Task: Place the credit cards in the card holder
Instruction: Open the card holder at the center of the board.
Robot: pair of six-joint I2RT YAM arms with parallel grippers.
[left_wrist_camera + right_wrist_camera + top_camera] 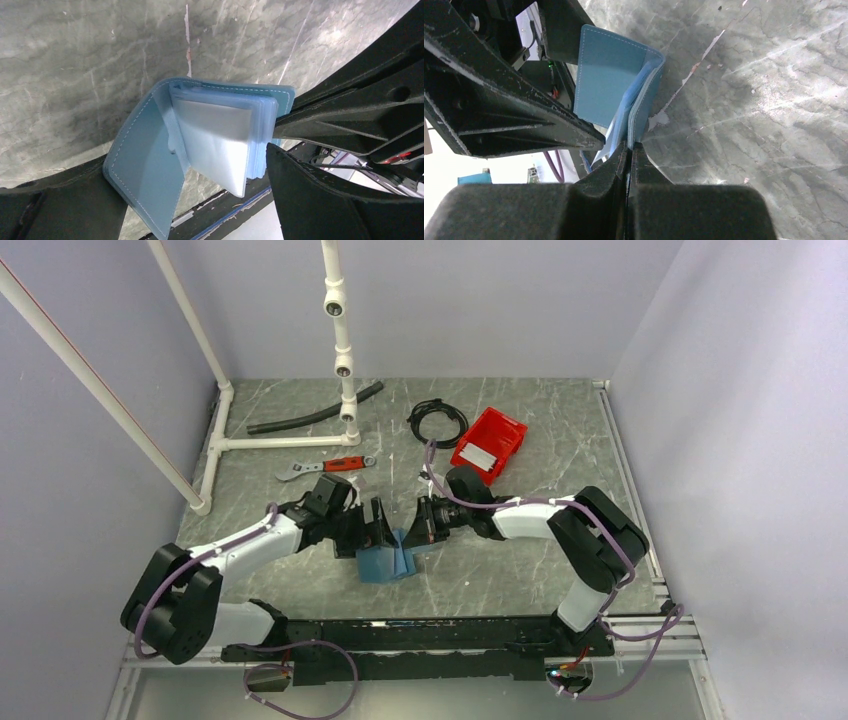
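Note:
My left gripper will grab the loose cover of the half-folded, standing card holder by its edge [137, 202] and open it wide for the cards.
The blue card holder [388, 562] hangs open like a book between the two arms, just above the table. My right gripper [630, 146] is shut on the edge of one cover [646, 95]. My left gripper [192, 160] stands wide open, one finger [320, 195] on each side of the card holder [145, 165], with its pale translucent inner sleeves [215, 135] between the jaws. I cannot tell whether the fingers touch it. A small light grey flat rectangle [478, 457], seemingly one of the credit cards, lies in the red bin.
The red bin [503, 430] sits at the back right, with a coiled black cable [437, 421] beside it. A red-handled wrench [325, 467], a black hose [310, 416] and a white pipe frame [285, 443] occupy the back left.

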